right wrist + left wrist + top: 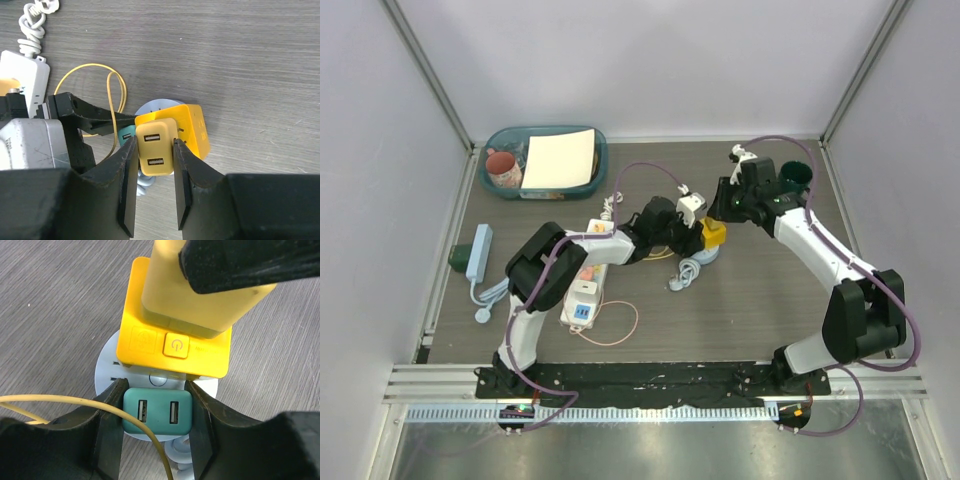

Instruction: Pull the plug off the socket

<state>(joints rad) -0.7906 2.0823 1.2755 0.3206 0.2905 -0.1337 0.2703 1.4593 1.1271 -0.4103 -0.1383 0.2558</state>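
Observation:
Next, my right gripper opens and takes the charger's end (154, 150) from straight above, because it meets the pale yellow charger at a slant to the yellow cube.
The socket (588, 272), a long white strip with pastel faces, lies under my left forearm; its end shows in the right wrist view (25, 80). The plug (583, 293), a small white block, sits on it, away from both grippers. My left gripper (156, 400) is shut on a teal USB charger (157, 415) that stands in a round pale-blue base (107, 365). My right gripper (154, 145) is shut on a pale yellow USB charger (155, 155) that is stuck in a yellow cube (192, 130). The cube (713, 234) rests on that same base.
A teal bin (545, 190) with a mug and a cream sheet stands at the back left. A short light-blue strip (478, 252) lies at the left edge, and a dark green cup (795, 175) at the back right. A thin yellow cord (60, 401) loops past my left fingers.

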